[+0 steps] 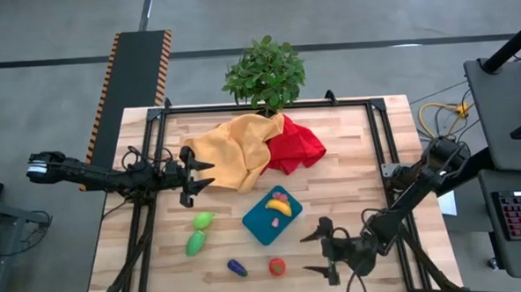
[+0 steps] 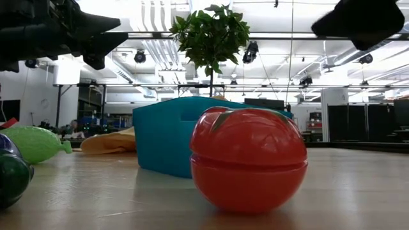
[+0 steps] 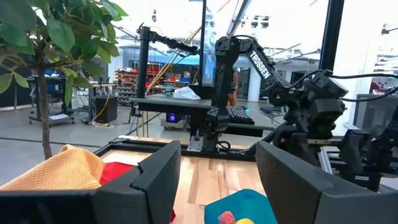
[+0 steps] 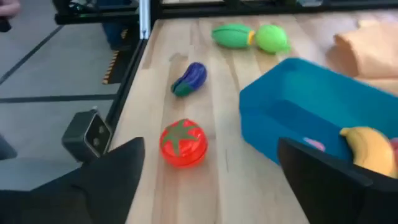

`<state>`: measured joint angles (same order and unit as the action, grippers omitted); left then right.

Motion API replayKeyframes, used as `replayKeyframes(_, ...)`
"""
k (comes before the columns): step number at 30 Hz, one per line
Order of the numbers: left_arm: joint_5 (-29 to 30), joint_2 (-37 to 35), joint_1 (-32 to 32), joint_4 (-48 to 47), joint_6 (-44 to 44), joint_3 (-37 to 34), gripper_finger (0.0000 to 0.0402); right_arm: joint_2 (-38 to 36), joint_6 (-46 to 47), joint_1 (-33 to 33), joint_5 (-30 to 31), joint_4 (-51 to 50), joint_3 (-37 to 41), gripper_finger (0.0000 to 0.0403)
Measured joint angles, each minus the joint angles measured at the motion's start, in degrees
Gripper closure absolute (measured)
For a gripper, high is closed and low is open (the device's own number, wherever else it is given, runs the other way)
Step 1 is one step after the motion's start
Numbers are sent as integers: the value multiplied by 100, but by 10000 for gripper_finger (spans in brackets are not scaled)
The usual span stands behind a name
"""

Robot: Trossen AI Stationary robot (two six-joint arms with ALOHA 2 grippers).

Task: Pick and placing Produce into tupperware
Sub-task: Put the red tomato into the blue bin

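Note:
I should move my right gripper to the red tomato beside the purple eggplant next and close it on the tomato's sides (image 1: 277,267) (image 4: 183,144).
The teal tupperware (image 1: 262,223) (image 4: 292,106) (image 2: 166,140) sits flat on the table and holds the yellow banana (image 1: 282,207) (image 4: 370,149) and two pink pieces. On the wood near it lie two green pieces (image 1: 203,221) (image 1: 195,244), the purple eggplant (image 1: 237,268) (image 4: 189,79) and the red tomato (image 1: 276,266) (image 4: 183,144) (image 2: 248,166). My right gripper (image 1: 306,254) (image 4: 211,186) is open, above the table just right of the tomato. My left gripper (image 1: 211,174) (image 3: 217,186) is open, raised left of the cloths.
A yellow cloth (image 1: 234,151) and a red cloth (image 1: 294,146) lie bunched at the far middle of the table, with a potted plant (image 1: 264,73) behind them. Black frame rails (image 1: 376,132) run along the table's sides. Bare wood (image 1: 350,182) lies right of the tupperware.

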<state>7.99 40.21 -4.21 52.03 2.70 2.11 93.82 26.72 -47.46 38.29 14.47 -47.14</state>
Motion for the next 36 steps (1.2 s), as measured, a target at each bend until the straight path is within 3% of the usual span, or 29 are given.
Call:
replayKeyframes(11,0,0,0,-4,164,0,206,24,-167,-16,-272,127,2,29)
replayKeyframes(16,0,0,0,-7,213,-2,206,561,-490,-14,-314,748,-110,29)
replayKeyframes(36,0,417,0,5,608,-11,206,1871,-840,345,-571,860,-630,29)
